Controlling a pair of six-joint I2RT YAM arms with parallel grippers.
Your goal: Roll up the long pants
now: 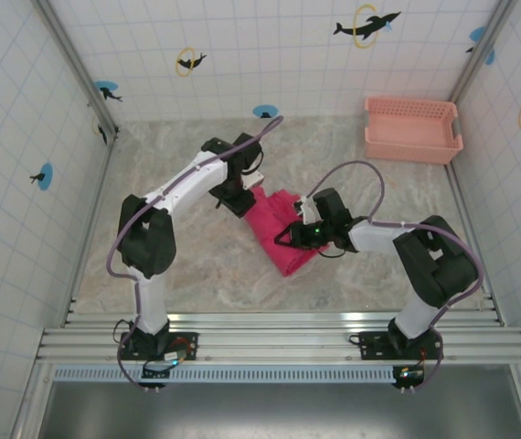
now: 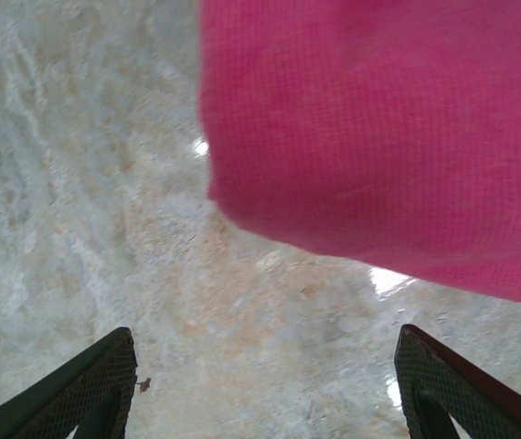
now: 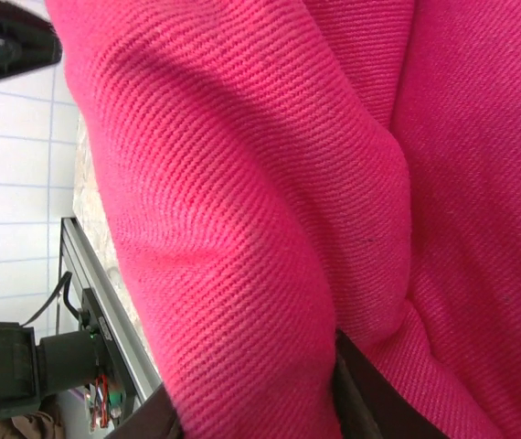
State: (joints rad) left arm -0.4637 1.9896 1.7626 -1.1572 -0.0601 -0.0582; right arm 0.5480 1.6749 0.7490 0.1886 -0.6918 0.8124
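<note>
I hold the slanting pants by their middle with my right gripper, so next I open it and take the pants' near end [image 1: 290, 264] while my left gripper steadies them.
The long pants [image 1: 280, 230] lie folded in a magenta bundle at the middle of the marbled table. My left gripper [image 1: 239, 202] hovers at the bundle's far left edge; in the left wrist view its fingers [image 2: 87, 389] stand wide apart, open, with bare table between them and the pants [image 2: 379, 137] just beyond the tips. My right gripper [image 1: 297, 236] is pressed into the bundle's right side. In the right wrist view a thick fold of the pants [image 3: 260, 229] fills the gap between the dark fingers [image 3: 370, 402], so it is shut on the cloth.
A salmon-pink slotted basket [image 1: 412, 129] stands at the back right corner. Tiled walls enclose the table on three sides, and a metal rail [image 1: 279, 320] runs along the near edge.
</note>
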